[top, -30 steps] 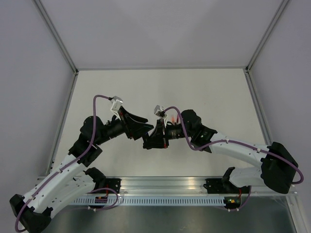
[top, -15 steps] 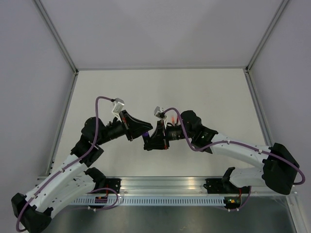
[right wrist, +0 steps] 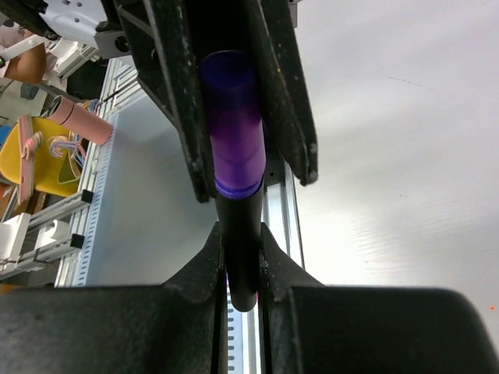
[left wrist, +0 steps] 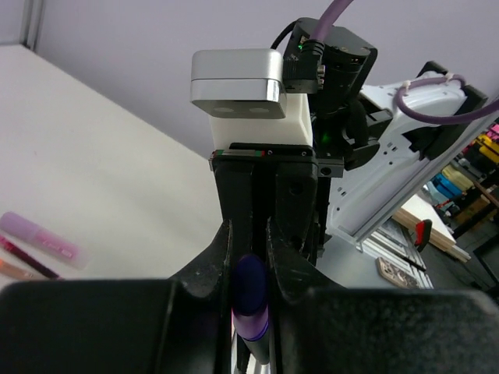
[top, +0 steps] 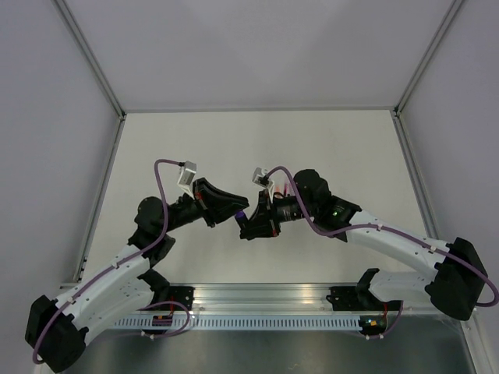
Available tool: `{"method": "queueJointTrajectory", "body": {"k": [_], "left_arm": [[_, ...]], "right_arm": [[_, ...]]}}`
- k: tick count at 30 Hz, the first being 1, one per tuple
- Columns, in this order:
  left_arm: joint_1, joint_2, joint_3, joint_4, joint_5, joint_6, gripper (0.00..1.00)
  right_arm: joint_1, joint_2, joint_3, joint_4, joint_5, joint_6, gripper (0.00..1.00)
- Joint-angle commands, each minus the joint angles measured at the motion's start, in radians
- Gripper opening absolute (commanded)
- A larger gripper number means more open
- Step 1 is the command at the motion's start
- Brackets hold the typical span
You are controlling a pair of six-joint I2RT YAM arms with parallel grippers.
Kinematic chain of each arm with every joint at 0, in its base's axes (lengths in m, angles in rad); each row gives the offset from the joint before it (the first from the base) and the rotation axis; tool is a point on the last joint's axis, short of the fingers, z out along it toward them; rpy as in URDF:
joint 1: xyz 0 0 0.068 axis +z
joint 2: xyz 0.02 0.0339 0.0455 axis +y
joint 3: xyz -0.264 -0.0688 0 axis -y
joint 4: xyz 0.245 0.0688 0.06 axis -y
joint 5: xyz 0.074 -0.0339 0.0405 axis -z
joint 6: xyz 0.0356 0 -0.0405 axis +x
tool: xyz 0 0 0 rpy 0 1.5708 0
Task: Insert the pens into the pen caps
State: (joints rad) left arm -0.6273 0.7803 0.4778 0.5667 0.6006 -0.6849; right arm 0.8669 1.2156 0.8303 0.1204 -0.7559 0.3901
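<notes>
My right gripper is going to put the capped dark pen down on the white table (top: 263,199), beside the thin orange pen.
Above the table's middle, my left gripper (top: 238,213) is shut on a purple pen cap (top: 242,217). In the left wrist view the cap (left wrist: 251,292) sits pinched between the fingers (left wrist: 224,261). My right gripper (top: 251,227) faces it, shut on the dark pen (right wrist: 240,234). The cap (right wrist: 234,125) sits over the pen's tip, so both grippers hold one capped pen in the air. A pale lilac-pink marker (left wrist: 39,234) and a thin pink-red pen (left wrist: 27,260) lie together on the table behind the right gripper.
The right wrist's white camera block (left wrist: 238,82) is close in front of the left wrist camera. A metal rail (top: 265,296) runs along the near table edge. Grey walls with metal posts (top: 93,62) enclose the white table (top: 257,140).
My left gripper stood wide open around the cap a second ago and has since shut on it. Both wrists shifted slightly, the joined pen staying between them.
</notes>
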Motion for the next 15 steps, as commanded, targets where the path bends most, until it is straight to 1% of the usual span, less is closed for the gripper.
{"method": "queueJointTrajectory", "body": {"k": [1,4,7,15], "left_arm": [[-0.023,0.031,-0.082,0.092,0.272,-0.108,0.02],[-0.026,0.059,-0.113,0.204,0.294,-0.172,0.02],[-0.026,0.076,-0.131,0.263,0.314,-0.202,0.02],[-0.032,0.07,-0.171,0.277,0.277,-0.229,0.02]], "right_arm": [[-0.08,-0.073,0.168,0.199,0.066,0.038,0.0],[-0.083,-0.057,0.205,0.206,0.058,0.041,0.0],[-0.088,-0.033,0.233,0.234,0.056,0.055,0.0],[-0.108,0.054,0.3,0.306,0.058,0.079,0.0]]}}
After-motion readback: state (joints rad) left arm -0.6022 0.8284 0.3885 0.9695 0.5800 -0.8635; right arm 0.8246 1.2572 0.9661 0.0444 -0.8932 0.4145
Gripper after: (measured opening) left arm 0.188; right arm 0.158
